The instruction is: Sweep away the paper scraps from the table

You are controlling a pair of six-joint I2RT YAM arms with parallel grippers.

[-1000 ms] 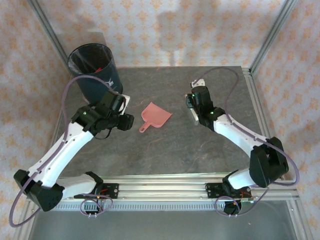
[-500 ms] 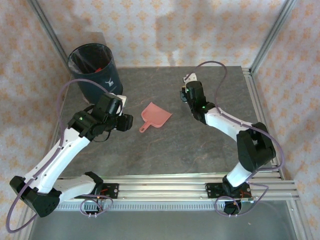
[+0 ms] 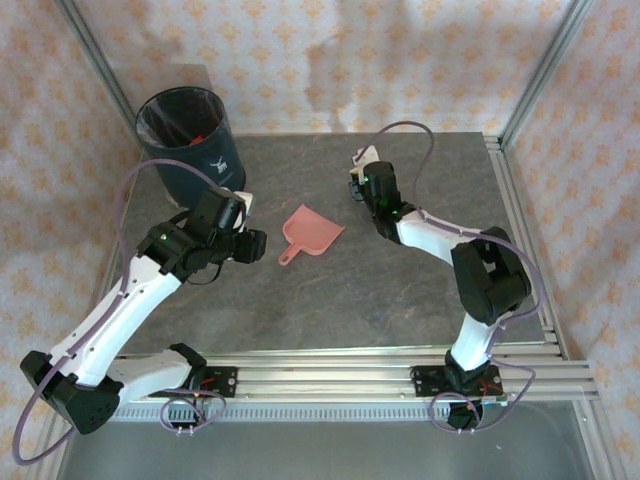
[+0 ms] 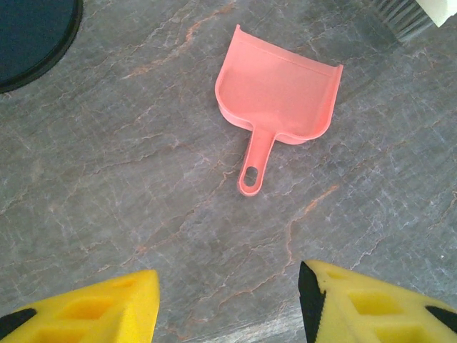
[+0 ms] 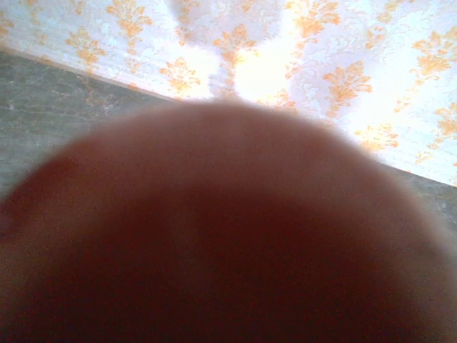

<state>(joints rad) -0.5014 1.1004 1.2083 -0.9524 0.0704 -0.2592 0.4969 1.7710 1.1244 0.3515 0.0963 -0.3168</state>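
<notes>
I will set the white brush, which is now behind the pan, down with my right gripper on the pink dustpan's wide edge (image 3: 325, 226), opposite the dustpan's handle.
No paper scraps lie on the dark grey table (image 3: 400, 290); a bit of red shows inside the bin (image 3: 203, 132). A pink dustpan (image 3: 312, 232) rests flat near the middle, handle toward my left arm, and in the left wrist view the dustpan (image 4: 278, 96) is empty. My left gripper (image 3: 256, 243) hovers just left of the pan; its yellow fingers (image 4: 78, 307) stand wide apart, open over bare stone. My right gripper (image 3: 365, 175) is behind and right of the pan, shut on a white brush (image 3: 360, 158). The brush's bristles (image 4: 400, 14) show in the left wrist view. A dark red blur (image 5: 214, 236) blocks the right wrist view.
A dark blue bin (image 3: 185, 130) with a black liner stands at the table's back left corner, close behind my left arm. Silver rails (image 3: 505, 200) edge the table, and patterned walls enclose it.
My right gripper has swung left and toward the back with the brush. The left arm shifted slightly left, then held still. The dustpan has not moved.
</notes>
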